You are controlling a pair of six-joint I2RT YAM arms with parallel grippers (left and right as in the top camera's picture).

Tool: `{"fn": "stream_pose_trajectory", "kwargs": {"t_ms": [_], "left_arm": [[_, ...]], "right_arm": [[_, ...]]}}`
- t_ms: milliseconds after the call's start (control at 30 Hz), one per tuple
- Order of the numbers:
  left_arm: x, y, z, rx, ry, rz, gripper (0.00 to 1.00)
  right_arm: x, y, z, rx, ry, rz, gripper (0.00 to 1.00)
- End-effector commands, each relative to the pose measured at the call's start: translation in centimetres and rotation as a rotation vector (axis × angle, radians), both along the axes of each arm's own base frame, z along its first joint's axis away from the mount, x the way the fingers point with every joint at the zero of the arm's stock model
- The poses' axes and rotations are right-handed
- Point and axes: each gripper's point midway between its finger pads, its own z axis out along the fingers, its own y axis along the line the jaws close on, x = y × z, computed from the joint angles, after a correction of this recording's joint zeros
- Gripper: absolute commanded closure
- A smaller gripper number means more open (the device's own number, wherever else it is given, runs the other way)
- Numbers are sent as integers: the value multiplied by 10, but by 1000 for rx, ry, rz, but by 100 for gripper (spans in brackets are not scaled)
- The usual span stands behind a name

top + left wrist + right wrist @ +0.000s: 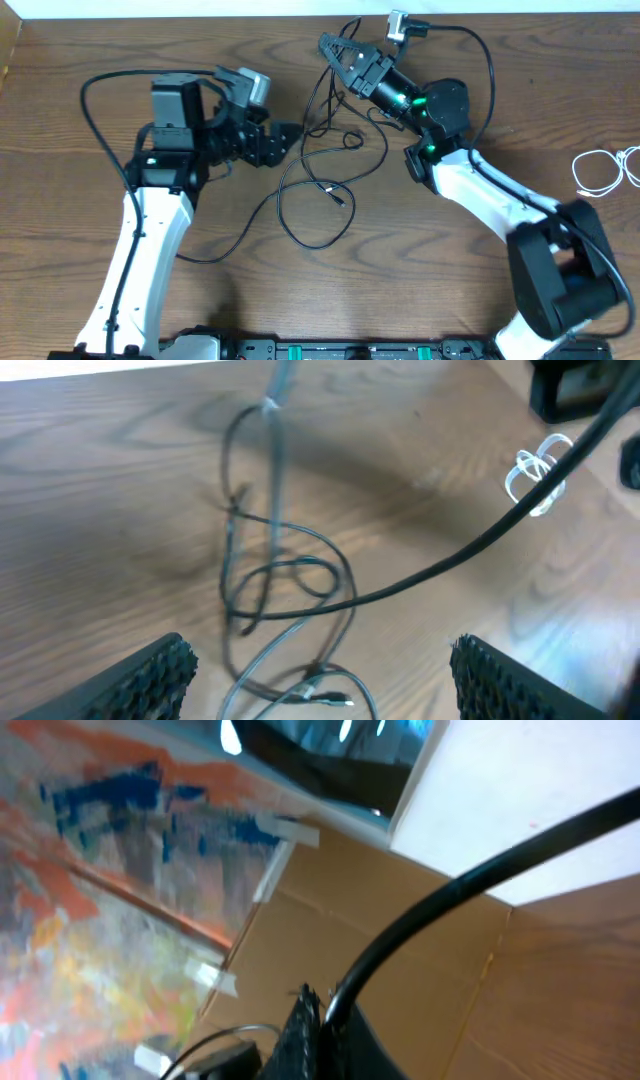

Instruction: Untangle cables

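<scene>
The black cable's hanging part [331,100] [274,490], just below my right gripper and above the tangle, is the next spot my left gripper should go to and close on.
Thin black cables [322,168] lie tangled in loops on the wooden table, between the two arms, with a small plug end [341,198]. In the left wrist view the tangle [285,575] lies just ahead of my left gripper [320,680], which is open and empty; overhead, this gripper [288,142] is at the tangle's left edge. My right gripper [333,48] is raised at the back and shut on a black cable [400,935], which hangs down to the tangle. A white cable [604,168] lies coiled apart at the far right and shows in the left wrist view [535,475].
A thicker black cable [470,550] crosses the left wrist view diagonally. A thick arm cable [100,130] loops left of the left arm. The right wrist view faces cardboard [400,960] and a white wall [520,790].
</scene>
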Motion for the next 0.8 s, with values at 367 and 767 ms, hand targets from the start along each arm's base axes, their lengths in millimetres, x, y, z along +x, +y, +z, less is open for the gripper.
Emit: {"fn": "stream_pose_trajectory", "kwargs": {"t_ms": [367, 767], "left_arm": [[-11, -39, -5, 140, -98, -121, 18], [-21, -59, -6, 144, -118, -197, 20]], "right_arm": [[-29, -7, 70, -13, -130, -19, 99], [-22, -5, 58, -54, -99, -37, 99]]}}
